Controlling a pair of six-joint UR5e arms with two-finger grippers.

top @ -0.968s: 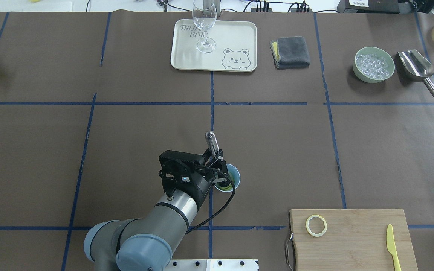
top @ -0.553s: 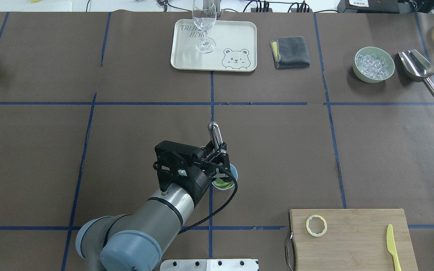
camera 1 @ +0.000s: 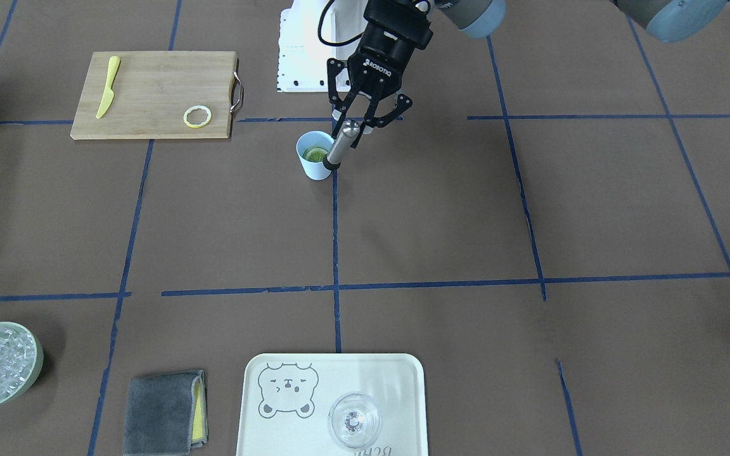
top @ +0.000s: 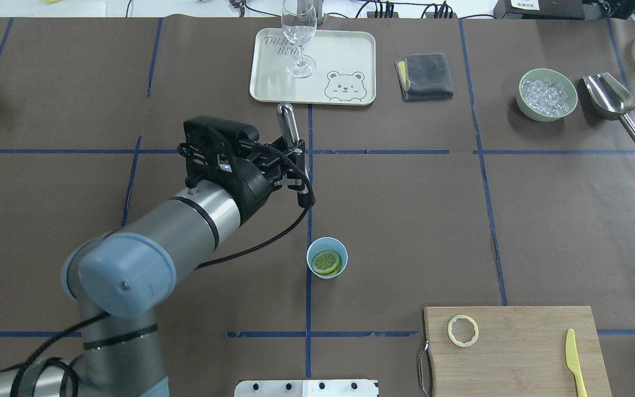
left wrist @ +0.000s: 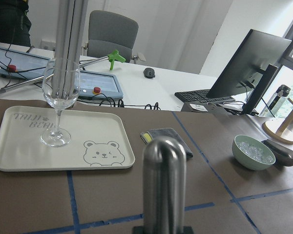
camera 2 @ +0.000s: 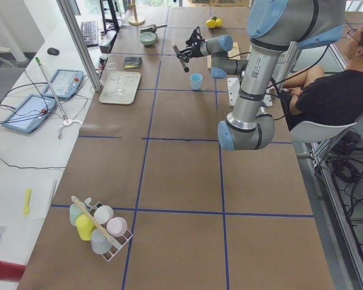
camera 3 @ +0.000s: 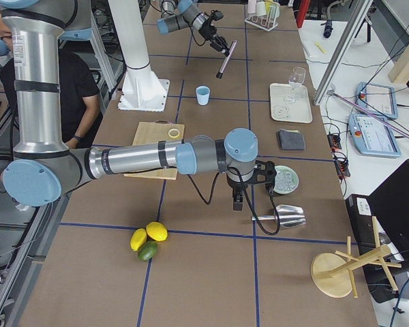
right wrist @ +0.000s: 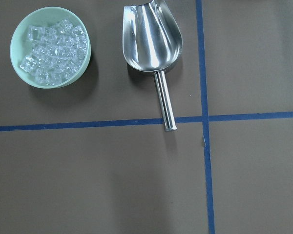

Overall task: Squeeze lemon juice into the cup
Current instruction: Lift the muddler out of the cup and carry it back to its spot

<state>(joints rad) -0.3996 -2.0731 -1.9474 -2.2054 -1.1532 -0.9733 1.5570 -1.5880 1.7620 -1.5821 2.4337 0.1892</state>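
My left gripper is to place the metal rod. Next, I set it down on the table [camera 1: 599,202] between the blue lines that are farthest from the cutting board.
The light-blue cup [top: 311,254] stands on the brown table near the centre line, also in the front view [camera 1: 314,170]. The lime slice [top: 327,263] lies flat inside it [camera 1: 315,154]. My left gripper [top: 294,148] is shut on a metal rod [top: 286,124] and holds it raised above the table, on the far side of the cup toward the tray. The rod fills the middle of the left wrist view [left wrist: 163,185]. My right gripper [camera 3: 236,199] hovers over the scoop and ice bowl; it is wide open.
A cream tray [top: 350,55] with a stem glass [top: 299,33] is at the back. A grey cloth [top: 425,76], green ice bowl [top: 522,105] and metal scoop [top: 609,96] are at the back right. A cutting board [top: 516,353] holds a rind ring [top: 451,331] and yellow knife [top: 574,358].
My left gripper has lifted the rod out of the cup and moved up and away toward the tray. The lime slice in the cup is now uncovered.
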